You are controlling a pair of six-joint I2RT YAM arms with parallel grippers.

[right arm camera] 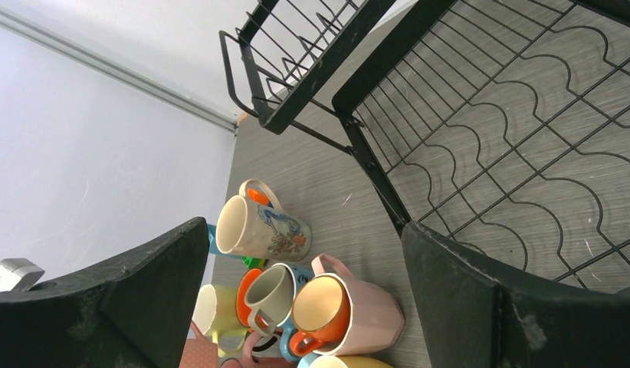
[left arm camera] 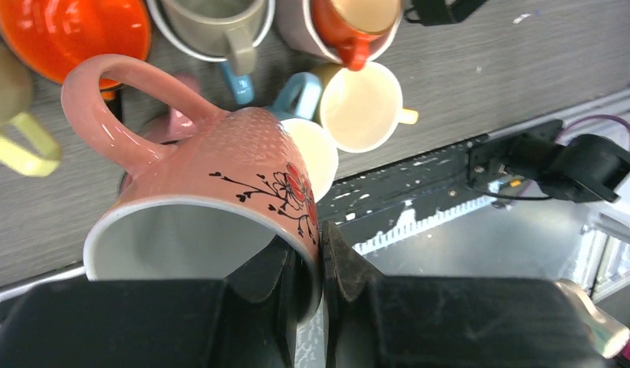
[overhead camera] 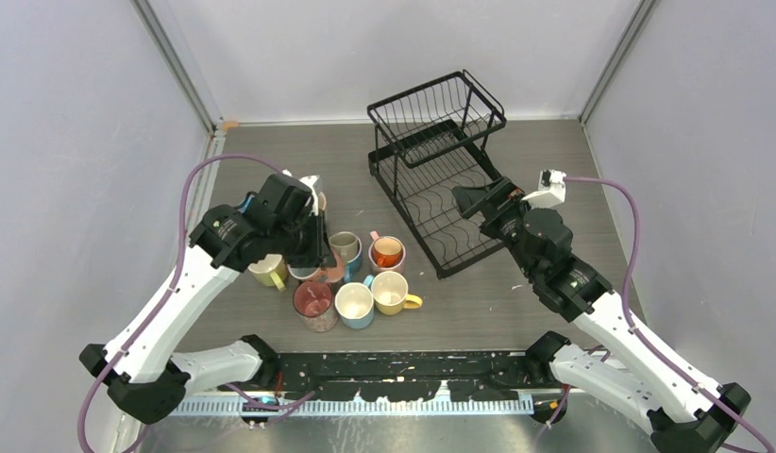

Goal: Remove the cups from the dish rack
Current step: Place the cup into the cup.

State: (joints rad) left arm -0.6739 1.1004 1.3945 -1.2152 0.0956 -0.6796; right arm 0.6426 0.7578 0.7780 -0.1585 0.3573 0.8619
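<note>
Next, my left gripper lets go of the salmon cup inside the reddish cup (overhead camera: 313, 302) (left arm camera: 168, 159) next to the light blue cup.
My left gripper (left arm camera: 318, 245) is shut on the rim of a salmon cup (left arm camera: 220, 169) with a black-and-red flower print. One finger is inside it and one outside, and it hangs tilted over the cluster of cups (overhead camera: 351, 278) on the table. Below it stand an orange cup (left arm camera: 82, 31), a grey one (left arm camera: 220, 23) and a yellow one (left arm camera: 365, 103). The black wire dish rack (overhead camera: 441, 160) stands behind, with no cup showing in either tier. My right gripper (overhead camera: 474, 200) hovers open at the lower tray's (right arm camera: 526, 138) right side, nothing between its fingers (right arm camera: 480, 299).
A beige picture cup (right arm camera: 258, 226) stands upright left of the rack, with a small blue and green piece (right arm camera: 251, 261) beside it. An orange cup sits nested in a pink one (right arm camera: 327, 310). Grey walls close in three sides; a black rail (overhead camera: 403, 363) runs along the near edge.
</note>
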